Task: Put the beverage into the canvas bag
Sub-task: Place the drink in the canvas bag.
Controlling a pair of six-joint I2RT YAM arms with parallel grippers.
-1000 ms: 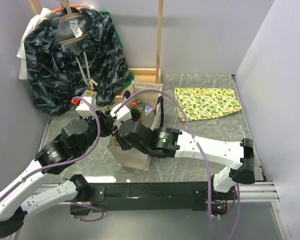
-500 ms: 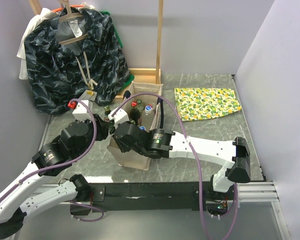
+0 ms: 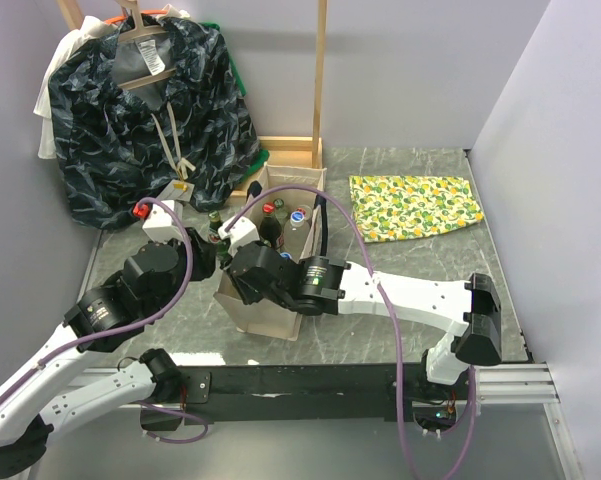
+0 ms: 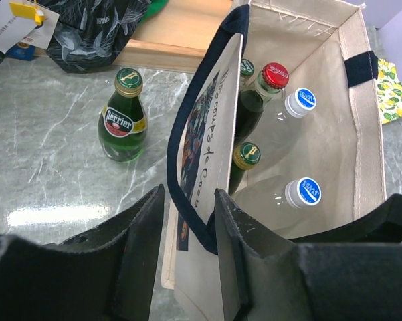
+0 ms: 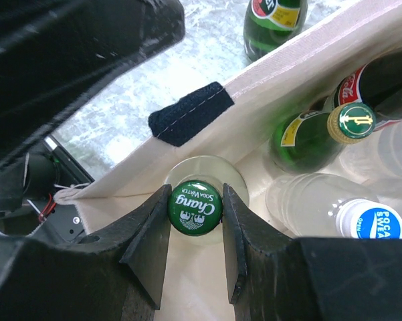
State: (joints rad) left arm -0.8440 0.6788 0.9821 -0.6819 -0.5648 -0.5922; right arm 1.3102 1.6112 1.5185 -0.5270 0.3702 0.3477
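Note:
The robot's right gripper should release the clear soda bottle in the canvas bag's near corner [image 3: 245, 284] [image 5: 215, 200], next to the green bottle.
The beige canvas bag [image 3: 263, 312] stands open mid-table, with black strap handles [image 4: 187, 154]. My right gripper [image 5: 196, 190] is down inside the bag's near corner, shut on the green "Chang" cap of a clear soda bottle [image 5: 195, 207]. My left gripper [image 4: 189, 194] is open and empty above the bag's left wall [image 4: 217, 100] and strap. Inside the bag stand a red-capped cola bottle [image 4: 274, 75], two clear blue-capped bottles [image 4: 305, 192] and a green bottle [image 4: 246, 155]. A green Perrier bottle [image 4: 124, 120] stands on the table left of the bag.
A dark patterned garment [image 3: 150, 110] hangs at the back left on a wooden stand [image 3: 320, 80]. A lemon-print cloth [image 3: 415, 205] lies at the back right. A tag [image 4: 17, 20] lies near the garment. Walls close in on both sides.
My right gripper has sunk lower into the bag with the bottle. My left arm shifted slightly left at the bag's wall. Little moved in the last half second.

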